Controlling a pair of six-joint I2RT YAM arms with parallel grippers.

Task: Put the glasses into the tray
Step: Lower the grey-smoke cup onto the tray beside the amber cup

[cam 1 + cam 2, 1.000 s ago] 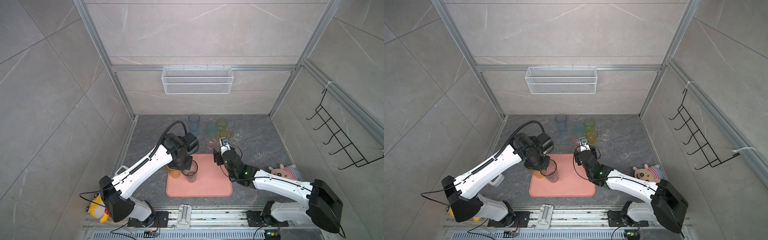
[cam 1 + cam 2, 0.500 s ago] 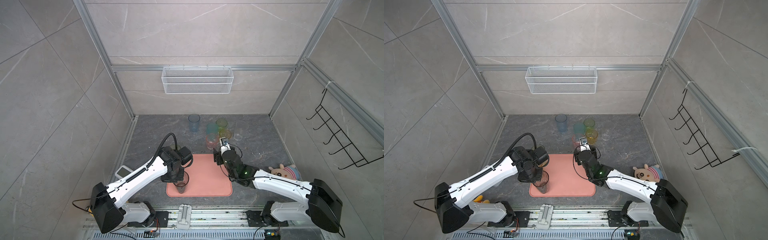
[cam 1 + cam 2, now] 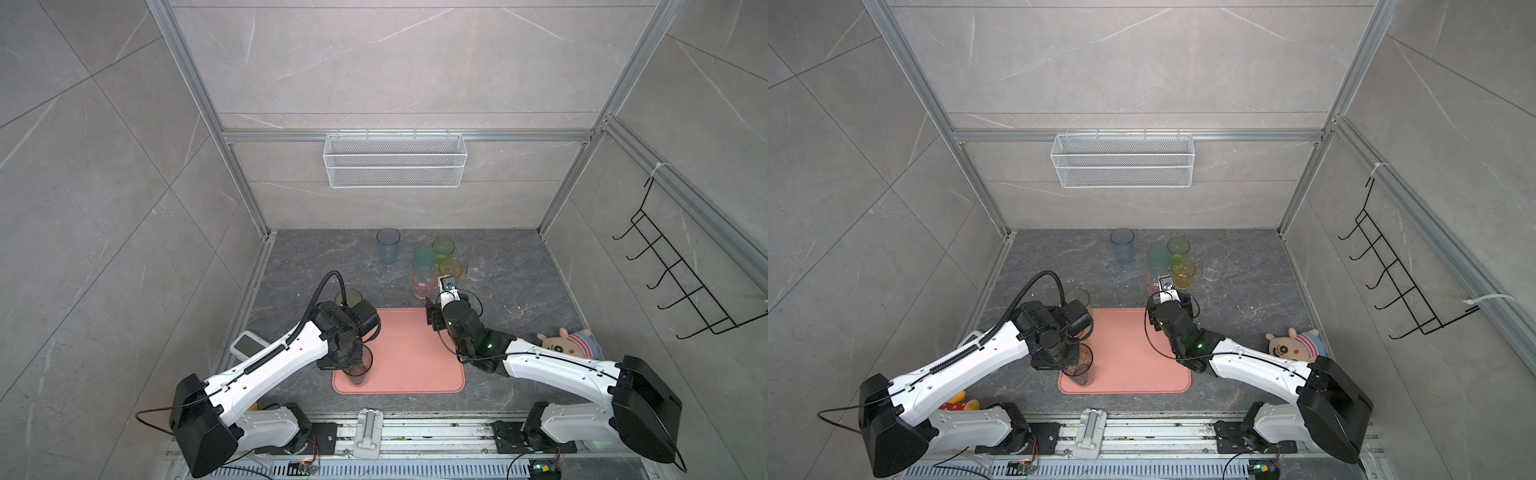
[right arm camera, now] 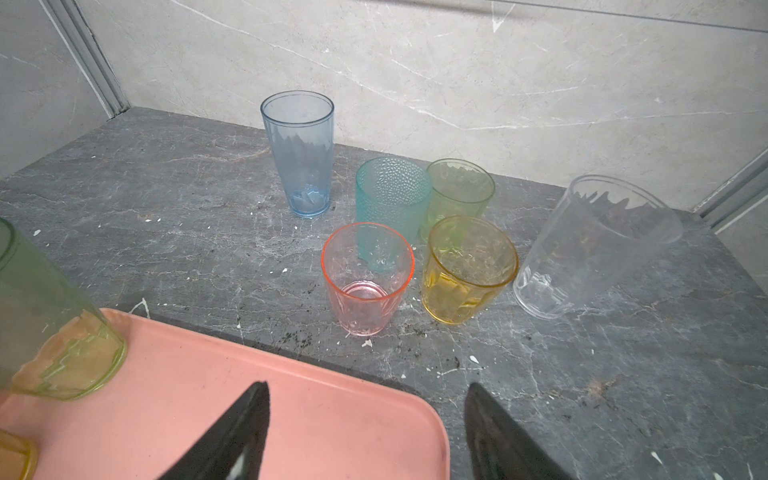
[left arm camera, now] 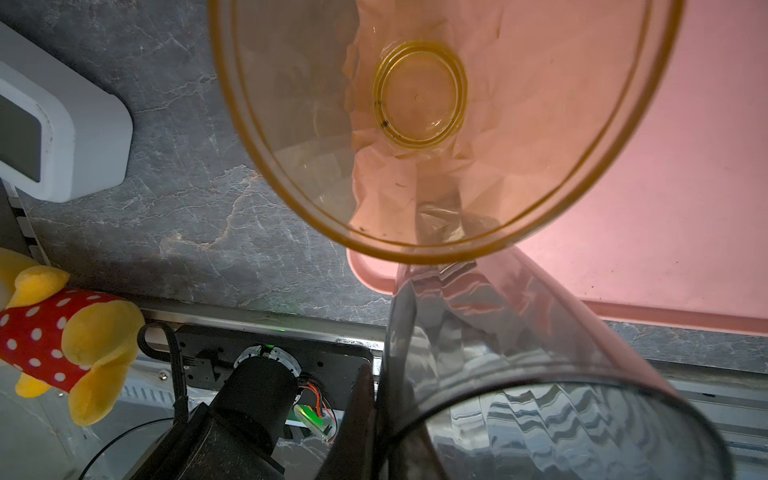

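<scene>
The smoky grey glass will go down from my left gripper in the tray's front corner point(image 3: 348, 383) point(image 5: 402, 249), just nearer to my base than the amber glass.
The salmon-pink tray point(image 3: 411, 353) lies at the table's front middle. My left gripper point(image 3: 353, 353) is shut on the rim of a smoky grey glass point(image 3: 360, 371) point(image 5: 519, 374) at the tray's front left corner. An amber glass point(image 5: 417, 99) stands on the tray beside it. At the tray's back left corner is a tall yellow-green glass point(image 3: 348, 297). My right gripper point(image 4: 365, 399) hangs open and empty over the tray's back right corner. On the table behind the tray stand pink point(image 4: 365, 278), yellow point(image 4: 467, 270), teal point(image 4: 390, 199), green point(image 4: 459, 191), blue-grey point(image 4: 299, 153) and clear point(image 4: 590, 245) glasses.
A white device point(image 3: 248, 345) lies left of the tray. One plush toy point(image 3: 569, 343) sits at the right, and a yellow one point(image 5: 62, 332) at the front left. A white wire basket point(image 3: 395, 160) hangs on the back wall and a black hook rack point(image 3: 685, 282) on the right wall.
My left arm has carried the grey glass from the tray's left middle toward its front left corner and lowered it. The right arm has stayed put.
</scene>
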